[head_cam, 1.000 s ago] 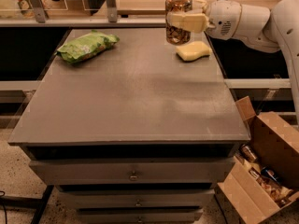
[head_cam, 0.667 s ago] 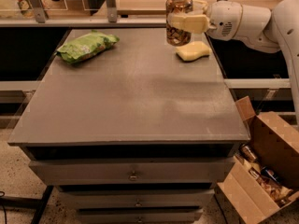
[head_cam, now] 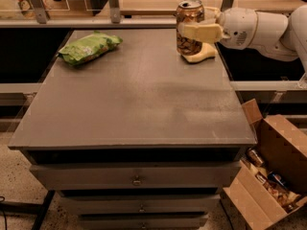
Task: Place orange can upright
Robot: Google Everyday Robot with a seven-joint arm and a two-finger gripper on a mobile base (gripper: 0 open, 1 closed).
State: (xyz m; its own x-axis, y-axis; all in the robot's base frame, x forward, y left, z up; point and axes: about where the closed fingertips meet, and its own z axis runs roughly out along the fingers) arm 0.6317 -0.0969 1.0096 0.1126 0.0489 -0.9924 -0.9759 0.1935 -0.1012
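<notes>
I should release the orange can upright on the grey table [head_cam: 198, 101] before the yellow sponge.
The orange can [head_cam: 188, 14] is held upright in the air over the far right of the grey table [head_cam: 139, 99], its silver top with the pull tab facing up. My gripper [head_cam: 193, 27] comes in from the right on the white arm and is shut on the can; one cream finger [head_cam: 201, 32] crosses the front of the can's middle. The can's bottom is well above the tabletop, in front of the yellow sponge [head_cam: 201, 56] in the view. It does not rest on the surface; my gripper holds it well above.
A green snack bag [head_cam: 88, 47] lies at the far left of the table. Drawers [head_cam: 136, 178] are below the front edge. An open cardboard box [head_cam: 268, 176] with several cans stands on the floor to the right. A rail [head_cam: 115, 20] runs behind the table.
The gripper and the can have shifted slightly right and down, closer to the sponge. The snack bag and sponge have not moved.
</notes>
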